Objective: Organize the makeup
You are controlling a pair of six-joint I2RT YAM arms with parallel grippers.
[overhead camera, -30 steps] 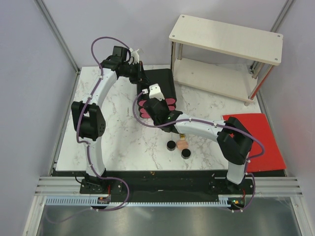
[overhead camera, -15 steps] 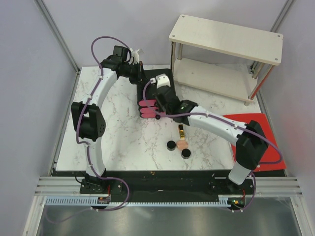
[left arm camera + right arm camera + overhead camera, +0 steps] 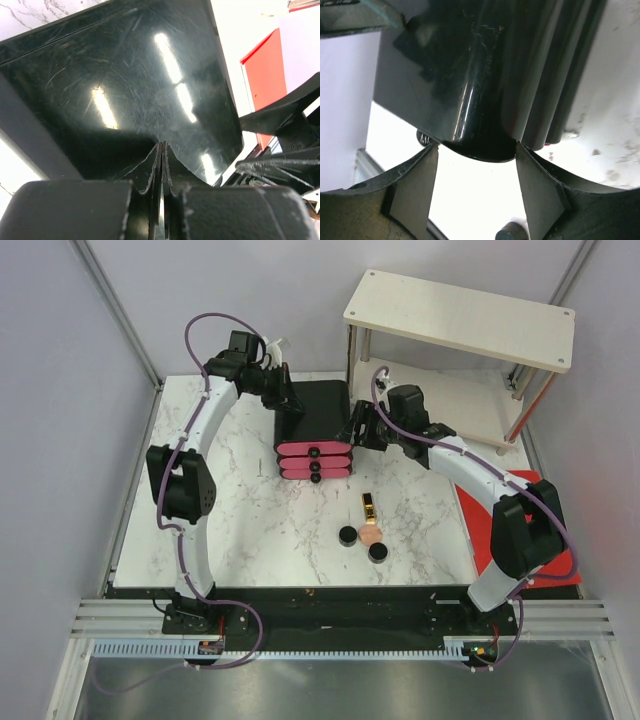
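Note:
My right fingers straddle the box's corner, away from the drawers' knobs, so they should back off and take a black knob at the front (image 3: 315,466).
The makeup lies near the table's front middle: two round black jars (image 3: 347,535) (image 3: 378,552), a peach puff (image 3: 371,534) between them, and a gold-black tube (image 3: 369,506) just behind. The black box (image 3: 322,410) with three pink drawers (image 3: 313,462) stands farther back. My left gripper (image 3: 288,403) is shut at the box's back left corner, and the left wrist view shows its tips (image 3: 163,145) pressed together over the glossy black top (image 3: 140,75). My right gripper (image 3: 357,430) is open at the box's right side, its jaws (image 3: 476,149) straddling a lower corner of the box (image 3: 470,75) without clamping it.
A two-level wooden shelf (image 3: 460,340) stands at the back right. A red mat (image 3: 525,515) lies along the right edge under my right arm. Grey walls enclose the marble table (image 3: 240,520).
My right arm swung from above the drawer fronts round to the box's right side, and its jaws went from shut to open. The pink drawer fronts now show uncovered. The left arm stayed put.

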